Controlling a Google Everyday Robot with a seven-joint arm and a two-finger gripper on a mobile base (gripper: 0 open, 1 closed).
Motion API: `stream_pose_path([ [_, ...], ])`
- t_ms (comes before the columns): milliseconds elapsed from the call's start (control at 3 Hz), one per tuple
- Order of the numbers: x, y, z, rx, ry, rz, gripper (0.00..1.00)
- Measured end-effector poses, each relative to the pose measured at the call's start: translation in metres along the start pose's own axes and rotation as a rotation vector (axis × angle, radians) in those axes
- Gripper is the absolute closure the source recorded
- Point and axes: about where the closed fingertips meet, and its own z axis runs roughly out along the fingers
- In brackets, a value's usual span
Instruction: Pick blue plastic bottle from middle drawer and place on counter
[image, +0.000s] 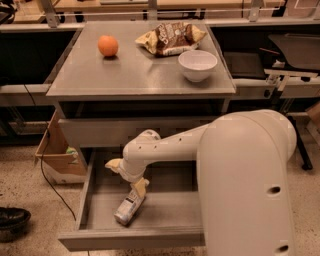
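Note:
My gripper needs to grip the far end (136, 197) of the plastic bottle, the end that points away from the front of the drawer.
The white plastic bottle (128, 208) lies on its side on the floor of the open middle drawer (170, 212), near the front left. My gripper (125, 177) hangs inside the drawer just above and behind the bottle. Its two yellowish fingers are spread apart. One fingertip (140, 188) is right at the bottle's upper end, the other (112, 164) is off to the left. The grey counter (125, 75) tops the cabinet above the drawer.
On the counter are an orange (107, 45), a crinkly snack bag (170, 37) and a white bowl (197, 65). A cardboard box (57, 155) stands on the floor to the left of the cabinet. My arm's big white body (245, 190) covers the drawer's right side.

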Motion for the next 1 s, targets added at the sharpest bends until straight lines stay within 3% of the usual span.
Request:
stream_pose_path([
  [333, 0.023, 0.018, 0.028, -0.053, 0.021, 0.02, 0.0],
  [1000, 0.046, 0.058, 0.066, -0.155, 0.04, 0.056, 0.0],
])
